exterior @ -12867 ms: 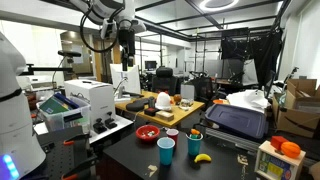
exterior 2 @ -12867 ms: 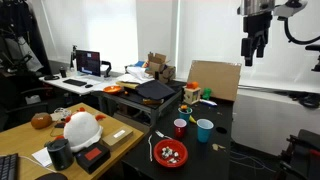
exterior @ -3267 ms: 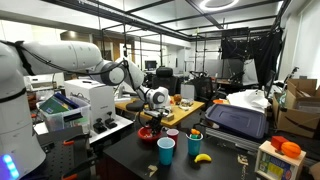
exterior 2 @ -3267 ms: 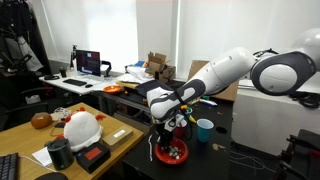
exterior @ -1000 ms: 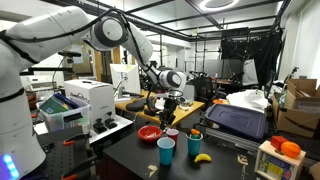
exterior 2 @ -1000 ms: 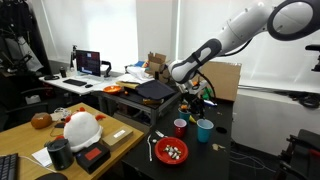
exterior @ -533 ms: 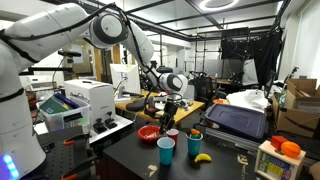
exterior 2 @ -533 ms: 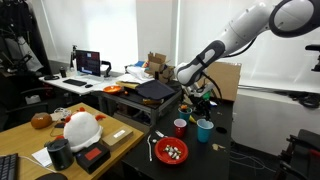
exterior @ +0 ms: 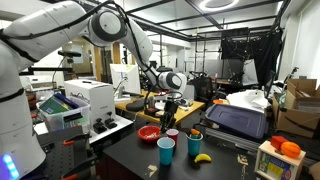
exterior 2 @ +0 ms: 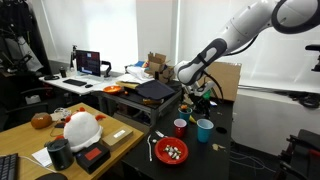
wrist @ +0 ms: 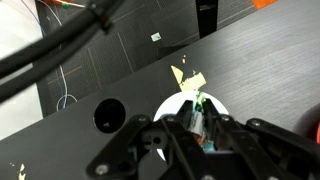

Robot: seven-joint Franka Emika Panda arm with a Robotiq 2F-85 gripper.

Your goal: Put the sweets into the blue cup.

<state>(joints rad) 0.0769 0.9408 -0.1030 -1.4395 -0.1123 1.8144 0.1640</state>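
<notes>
Next, I let go of the small sweet with my gripper inside the blue cup (wrist: 190,116) near the front of the black table.
My gripper (exterior: 170,104) hangs above the cups on the black table, seen in both exterior views, gripper (exterior 2: 203,96). In the wrist view the gripper (wrist: 197,126) is shut on a small sweet (wrist: 196,119) with a green wrapper end. Straight below it lies the round pale inside of the blue cup (wrist: 168,110). The blue cup (exterior: 166,150) stands upright near the table's front, blue cup (exterior 2: 204,130). A red bowl (exterior 2: 171,152) holding several more sweets sits beside it, red bowl (exterior: 149,133).
A small red cup (exterior 2: 180,127) stands next to the blue one. A banana (exterior: 202,157) and a dark filled cup (exterior: 195,140) lie close by. A black case (exterior: 235,120) and a white machine (exterior: 85,100) flank the table. A dark round spot (wrist: 108,114) shows on the tabletop.
Over the last second the gripper shifted slightly sideways with the sweet, ending over the blue cup. It has barely moved in the last half second.
</notes>
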